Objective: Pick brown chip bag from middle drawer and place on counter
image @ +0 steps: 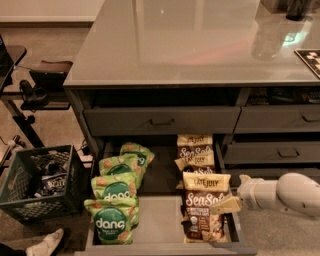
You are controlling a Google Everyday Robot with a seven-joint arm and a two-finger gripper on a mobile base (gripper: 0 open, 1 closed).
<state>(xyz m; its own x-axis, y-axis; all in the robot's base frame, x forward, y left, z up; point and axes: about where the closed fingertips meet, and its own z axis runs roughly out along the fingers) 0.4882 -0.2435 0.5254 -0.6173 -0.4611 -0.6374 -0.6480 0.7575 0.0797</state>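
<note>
I should grip the upper side edge (227,195) of the front brown chip bag, nearest the white arm.
The middle drawer (155,222) stands pulled open below the counter (190,40). Its right row holds brown chip bags; the front brown chip bag (204,210) stands upright, with two more (196,152) behind it. The left row holds green "dang" bags (114,210). My gripper (226,204) comes in from the right on a white arm (287,194), low over the drawer's right side. Its cream tip lies against the right edge of the front brown bag.
A dark plastic crate (40,182) with clutter stands on the floor at left, with a shoe (47,244) in front of it. A dark stool (42,75) is further back. Shut drawer fronts (162,120) sit above and to the right (287,152). Dark items (295,7) stand on the counter's far right.
</note>
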